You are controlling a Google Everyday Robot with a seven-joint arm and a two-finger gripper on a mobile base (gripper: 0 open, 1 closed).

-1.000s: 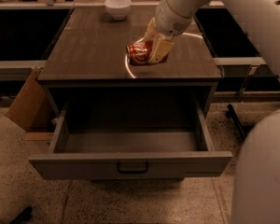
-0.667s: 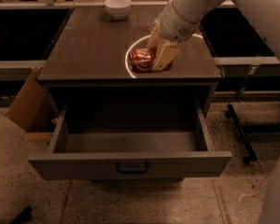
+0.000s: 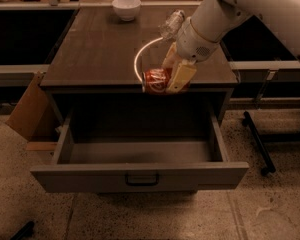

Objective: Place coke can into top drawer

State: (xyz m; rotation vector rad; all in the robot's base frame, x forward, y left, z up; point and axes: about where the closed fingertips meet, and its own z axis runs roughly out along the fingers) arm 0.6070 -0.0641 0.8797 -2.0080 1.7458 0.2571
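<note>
Next, my gripper releases the red coke can on the middle of the top drawer's bottom [image 3: 162,131], well behind the dark handle of the drawer. The can is now held above the drawer's back.
The red coke can [image 3: 156,80] lies on its side in my gripper [image 3: 174,75], held in the air at the front edge of the cabinet top, above the back of the drawer. The gripper's pale fingers [image 3: 182,77] are shut on the can. The white arm comes in from the upper right. The top drawer [image 3: 140,175] is pulled wide open below, with a dark handle [image 3: 142,179] at the centre of its front panel. Nothing lies inside it.
A white bowl [image 3: 126,8] stands at the back of the cabinet top [image 3: 90,54]. A clear plastic bottle [image 3: 171,23] lies behind the arm. A cardboard piece [image 3: 27,106] leans at the cabinet's left. A black stand's legs [image 3: 257,139] are on the floor at right.
The gripper has carried the can from the middle right of the cabinet top forward to its front edge, over the open drawer. The drawer has not moved.
</note>
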